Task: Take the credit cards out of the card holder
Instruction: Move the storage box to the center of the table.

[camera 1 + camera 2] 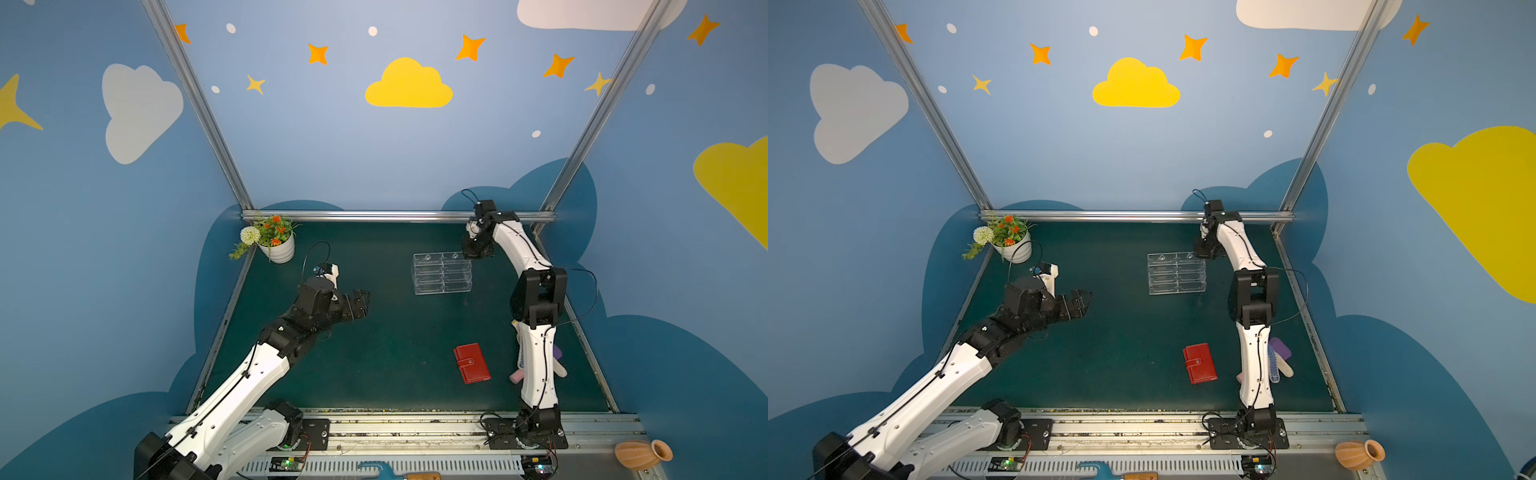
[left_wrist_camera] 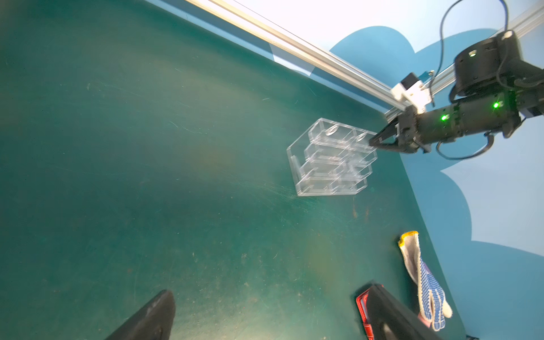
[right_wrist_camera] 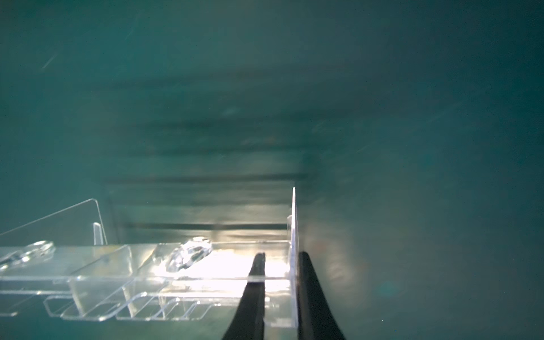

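Next, I release the clear acrylic stand from my right gripper on the green mat [image 1: 392, 298] next to my left gripper's fingertips.
The card holder [image 1: 471, 363] [image 1: 1200, 363], a red booklet with a snap tab, lies closed on the green mat near the front right. Its red edge [image 2: 361, 306] peeks from behind one left finger in the left wrist view. The credit cards are hidden. My left gripper [image 1: 362, 304] [image 1: 1084, 301] [image 2: 270, 291] hangs open over bare mat at mid-left, holding nothing. My right gripper [image 1: 478, 251] [image 1: 1206, 251] [image 2: 375, 141] [image 3: 281, 256] is at the far right corner of the clear acrylic stand [image 1: 442, 272] [image 1: 1176, 273] [image 2: 329, 159] [image 3: 88, 265]. Its fingers straddle the stand's side wall, shut on it.
A white flower pot [image 1: 276, 245] stands at the back left corner. A dotted work glove [image 2: 421, 273] and pink and purple items [image 1: 557, 361] lie by the right arm's base. A metal rail [image 1: 395, 216] borders the back. A clay vase [image 1: 642, 454] lies off the mat, front right.
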Robot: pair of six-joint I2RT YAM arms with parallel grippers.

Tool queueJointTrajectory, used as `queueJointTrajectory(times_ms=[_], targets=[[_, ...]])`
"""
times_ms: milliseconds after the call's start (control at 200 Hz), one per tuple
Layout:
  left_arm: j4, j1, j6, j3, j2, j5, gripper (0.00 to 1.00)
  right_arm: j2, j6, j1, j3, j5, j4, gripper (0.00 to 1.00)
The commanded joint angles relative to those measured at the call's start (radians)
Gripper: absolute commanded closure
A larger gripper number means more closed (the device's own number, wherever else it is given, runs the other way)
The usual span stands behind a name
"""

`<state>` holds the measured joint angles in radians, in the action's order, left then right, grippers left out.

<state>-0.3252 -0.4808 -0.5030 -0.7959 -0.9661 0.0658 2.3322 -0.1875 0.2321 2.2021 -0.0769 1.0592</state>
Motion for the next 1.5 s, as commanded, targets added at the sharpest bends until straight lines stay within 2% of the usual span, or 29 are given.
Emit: queueJointTrajectory(times_ms=[0,70,220,466,556,676,836,1041,1136,1311,1492], targets=[[0.027,-0.002,-0.032,0.027,0.001,-0.004,0.0,-0.068,-0.161,0.083,-0.093,-0.058,0.02,0.97],[0.042,-0.003,-0.053,0.049,-0.004,-0.009,0.0,-0.099,-0.218,0.141,-0.147,-0.036,-0.022,0.96],[0.059,0.0,-0.098,0.092,-0.024,-0.021,0.0,-0.099,-0.309,0.235,-0.142,-0.009,-0.026,0.97],[0.119,-0.003,-0.151,0.173,-0.029,-0.006,0.0,-0.024,-0.285,0.347,0.001,0.089,0.062,0.97],[0.131,-0.002,-0.16,0.198,-0.025,-0.003,0.0,0.011,-0.256,0.361,0.062,0.114,0.112,0.96],[0.16,-0.002,-0.171,0.237,-0.017,0.014,0.0,0.014,-0.235,0.372,0.065,0.132,0.113,0.94],[0.171,-0.002,-0.181,0.264,-0.013,0.009,0.0,-0.01,-0.247,0.378,0.024,0.141,0.098,0.91],[0.177,-0.003,-0.184,0.276,-0.012,0.022,0.0,-0.036,-0.255,0.382,-0.04,0.129,0.053,0.83],[0.174,-0.003,-0.189,0.279,-0.005,0.032,0.0,-0.044,-0.255,0.381,-0.052,0.121,0.045,0.7],[0.163,-0.004,-0.195,0.278,0.033,0.05,0.0,-0.114,-0.256,0.384,-0.085,0.125,-0.001,0.37],[0.142,-0.004,-0.199,0.272,0.092,0.063,0.0,-0.228,-0.237,0.381,-0.132,0.092,-0.055,0.17]])
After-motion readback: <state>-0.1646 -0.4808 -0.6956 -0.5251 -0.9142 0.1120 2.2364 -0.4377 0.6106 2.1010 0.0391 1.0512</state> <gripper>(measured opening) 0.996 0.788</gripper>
